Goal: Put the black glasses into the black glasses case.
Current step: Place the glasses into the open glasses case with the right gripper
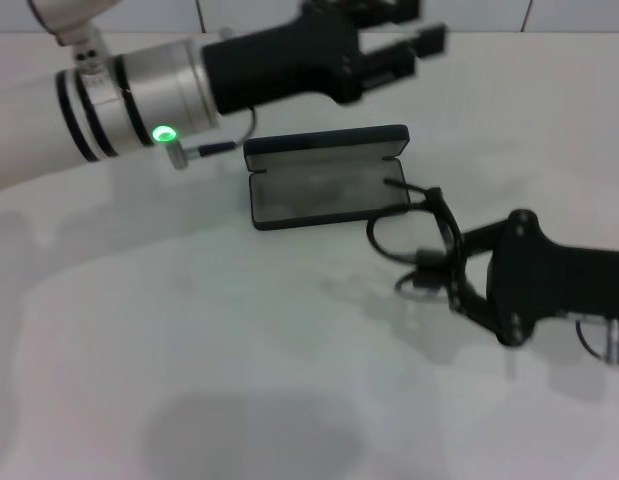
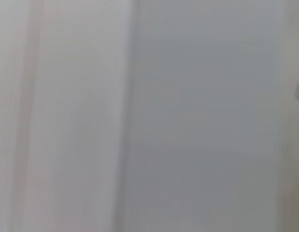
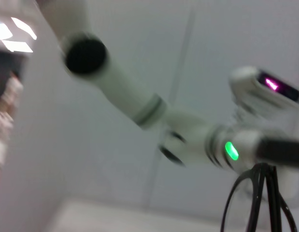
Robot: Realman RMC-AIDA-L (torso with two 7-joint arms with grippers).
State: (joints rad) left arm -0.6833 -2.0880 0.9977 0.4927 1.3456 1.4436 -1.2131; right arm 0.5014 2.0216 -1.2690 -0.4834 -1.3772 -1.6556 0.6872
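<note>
My right gripper needs to set the black glasses down for me, placing them gently on the grey lining in the case's front half (image 1: pixel 331 195).
The black glasses case (image 1: pixel 324 178) lies open on the white table (image 1: pixel 189 340), grey lining up, lid toward the back. My right gripper (image 1: pixel 436 272) is shut on the black glasses (image 1: pixel 421 225) and holds them tilted just right of the case's right end, one temple arm reaching the case's edge. The glasses' frame also shows in the right wrist view (image 3: pixel 258 203). My left gripper (image 1: pixel 404 30) is open and empty, held above the table behind the case. The left wrist view shows only a blurred pale surface.
My left arm (image 1: pixel 139 95) with a green light stretches across the back left, above and behind the case; it also shows in the right wrist view (image 3: pixel 139 108). A tiled wall runs along the back.
</note>
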